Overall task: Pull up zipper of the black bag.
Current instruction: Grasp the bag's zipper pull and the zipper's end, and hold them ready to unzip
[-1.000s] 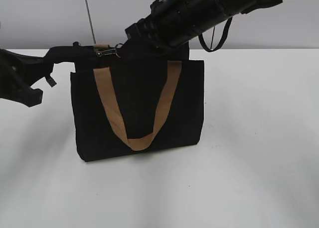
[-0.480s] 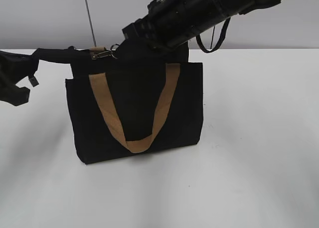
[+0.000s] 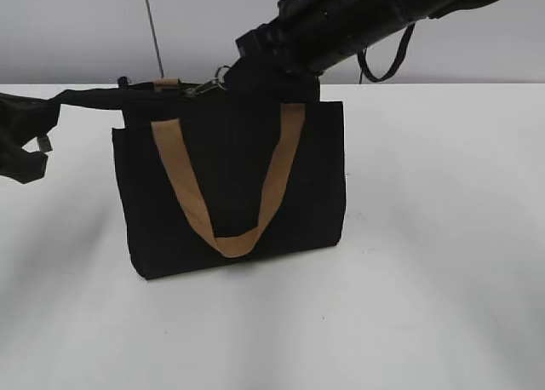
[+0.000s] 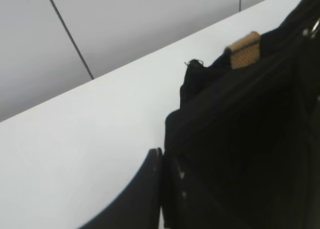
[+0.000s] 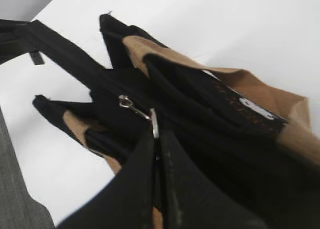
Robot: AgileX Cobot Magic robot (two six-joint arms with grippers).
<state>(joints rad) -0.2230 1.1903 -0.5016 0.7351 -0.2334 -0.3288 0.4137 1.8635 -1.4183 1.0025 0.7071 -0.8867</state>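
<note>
My right gripper is going to the silver pull tab's drop point. It will release the silver pull tab just above the tan handle's end farthest from my left gripper [image 3: 282,91].
The black bag [image 3: 238,177] stands upright on the white table, one tan handle [image 3: 226,237] hanging down its front. My right gripper [image 3: 228,77] reaches in from the upper right and is shut on the zipper's silver pull tab [image 3: 207,88] at the top edge. In the right wrist view the fingers [image 5: 157,139] pinch the silver tab [image 5: 154,123] above the dark zip line. My left gripper [image 3: 36,122] at the far left is shut on the bag's black end strap [image 3: 85,96], stretched taut. In the left wrist view its fingers [image 4: 162,161] press black fabric [image 4: 250,139].
White table [image 3: 426,279] lies all round the bag, with a grey wall behind. A black cable loop [image 3: 385,62] hangs under the right arm. A tan strap end [image 4: 243,50] shows at the bag's top in the left wrist view.
My right gripper has moved to the right along the bag's top, taking the silver pull tab with it. The left gripper has drawn the strap slightly further left.
</note>
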